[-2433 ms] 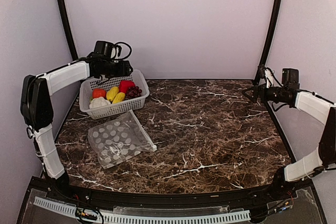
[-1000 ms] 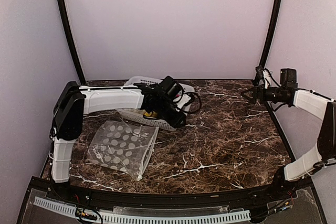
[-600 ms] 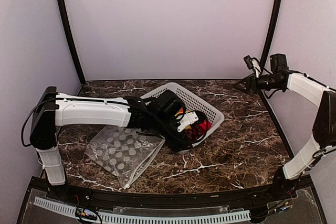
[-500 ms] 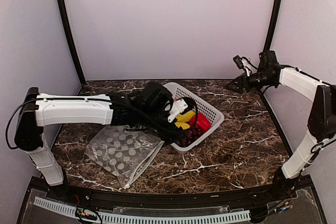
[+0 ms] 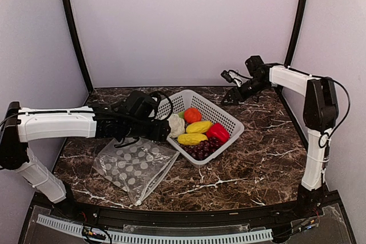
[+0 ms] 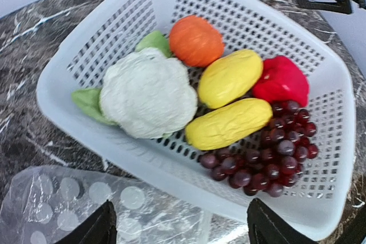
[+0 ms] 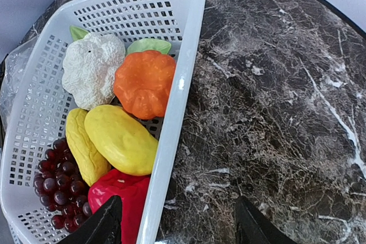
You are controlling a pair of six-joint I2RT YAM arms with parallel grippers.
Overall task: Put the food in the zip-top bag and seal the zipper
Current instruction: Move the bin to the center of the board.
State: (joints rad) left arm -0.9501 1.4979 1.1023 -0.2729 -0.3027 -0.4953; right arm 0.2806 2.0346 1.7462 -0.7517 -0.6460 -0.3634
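Observation:
The middle of the zipper edge (image 5: pixel 156 176) on the clear dotted zip-top bag is next for my left gripper, which should go there and grab its upper layer.
The food lies in a white mesh basket (image 5: pixel 222 110): a white lumpy vegetable (image 5: pixel 176 125), an orange-red round one (image 5: pixel 193 115), two yellow oblongs (image 5: pixel 199 127), a red pepper (image 5: pixel 218 133) and dark grapes (image 5: pixel 200 150). The clear dotted zip-top bag (image 5: pixel 131 165) lies flat left of the basket, with its whitish zipper (image 5: pixel 156 179) along the right edge. My left gripper (image 5: pixel 164 131) is open and empty above the basket's near-left rim (image 6: pixel 171 170) and the bag's corner (image 6: pixel 86 204). My right gripper (image 5: pixel 229 93) is open and empty above the basket's far-right rim (image 7: pixel 183 84).
The dark marble table (image 5: pixel 257 152) ends at a black frame in front. Black posts (image 5: pixel 294 32) stand at the back corners before pale walls. The basket sits mid-table, tight against the bag's right corner.
The left arm brought the basket from the back left to mid-table, then drew back left off it, uncovering the food. The right arm swung left and down to the basket's far corner.

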